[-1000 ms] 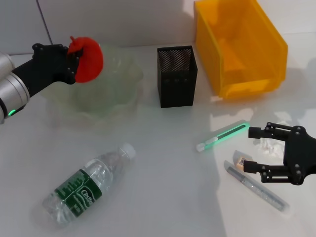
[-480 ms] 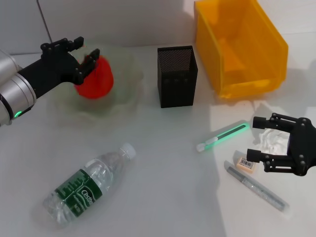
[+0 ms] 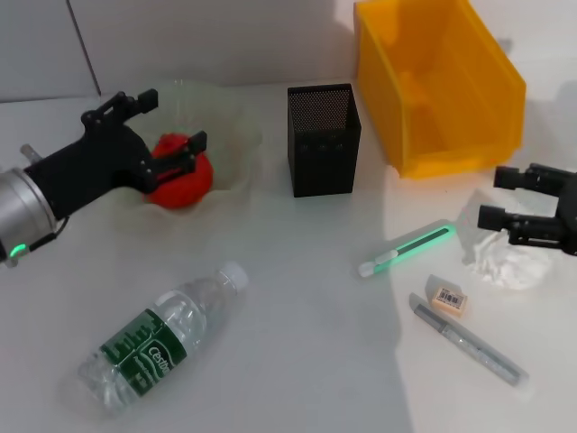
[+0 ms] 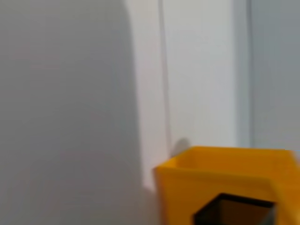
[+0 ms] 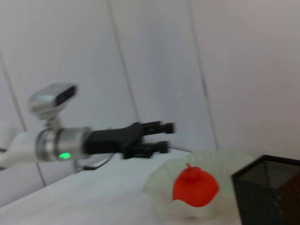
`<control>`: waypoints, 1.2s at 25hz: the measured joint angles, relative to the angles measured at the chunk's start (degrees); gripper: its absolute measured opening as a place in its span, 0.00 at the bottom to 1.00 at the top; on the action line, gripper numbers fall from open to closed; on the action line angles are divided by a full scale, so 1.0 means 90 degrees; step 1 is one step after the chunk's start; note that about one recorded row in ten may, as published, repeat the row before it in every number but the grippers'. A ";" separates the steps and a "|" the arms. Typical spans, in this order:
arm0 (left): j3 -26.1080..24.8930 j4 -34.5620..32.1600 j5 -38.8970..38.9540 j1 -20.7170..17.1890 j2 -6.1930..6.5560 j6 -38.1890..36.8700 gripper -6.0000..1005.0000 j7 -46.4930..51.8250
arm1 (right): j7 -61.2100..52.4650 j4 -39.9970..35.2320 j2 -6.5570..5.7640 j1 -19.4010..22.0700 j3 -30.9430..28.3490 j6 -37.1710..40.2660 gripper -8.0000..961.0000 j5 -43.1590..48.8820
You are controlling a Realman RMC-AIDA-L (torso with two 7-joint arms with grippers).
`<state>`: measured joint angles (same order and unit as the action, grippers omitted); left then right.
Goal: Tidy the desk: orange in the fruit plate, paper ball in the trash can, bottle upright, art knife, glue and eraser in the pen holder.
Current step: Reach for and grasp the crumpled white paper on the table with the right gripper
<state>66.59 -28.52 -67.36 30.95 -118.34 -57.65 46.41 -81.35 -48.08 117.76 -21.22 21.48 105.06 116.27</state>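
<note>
My right gripper should close on the middle of the paper ball [image 3: 510,262] next to the eraser, since that paper ball belongs in the trash can.
The orange [image 3: 183,182] rests in the fruit plate [image 3: 236,122], also seen as orange [image 5: 195,186] in plate [image 5: 160,188]. My left gripper [image 3: 166,123] hovers open just above and behind it, holding nothing; the right wrist view shows it too [image 5: 164,137]. My right gripper [image 3: 497,197] is open at the right edge, just above the paper ball [image 3: 511,263]. The bottle [image 3: 160,338] lies on its side at the front left. The green art knife [image 3: 407,250], the eraser [image 3: 446,297] and the grey glue stick [image 3: 469,343] lie on the desk. The pen holder [image 3: 322,140] stands mid-back.
The yellow-orange trash can [image 3: 437,81] stands at the back right, beside the pen holder; the left wrist view shows the can [image 4: 206,187] and the holder's rim [image 4: 234,216]. A white wall runs behind the desk.
My left gripper lowered the orange into the fruit plate, let it go and drew back slightly. My right gripper moved right and away from me, uncovering the paper ball.
</note>
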 joint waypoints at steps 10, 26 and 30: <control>0.0059 -0.0172 -0.0499 -0.0744 0.0113 -0.2133 0.86 0.0275 | -0.3915 -0.2481 -0.0248 -0.0626 0.0108 0.0068 0.86 0.1217; 0.0062 -0.0296 -0.1660 -0.0868 0.0007 -0.2416 0.86 0.0579 | -0.5841 -0.3076 -0.0453 -0.1816 0.1978 0.0420 0.85 0.4339; 0.0062 -0.0291 -0.1666 -0.0858 0.0005 -0.2368 0.86 0.0556 | -0.5956 -0.3081 -0.0328 -0.1816 0.2314 0.0112 0.84 0.4692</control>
<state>67.15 -31.14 -82.36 23.22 -118.30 -78.96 51.41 -134.96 -75.81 114.81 -37.56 42.30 106.06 158.50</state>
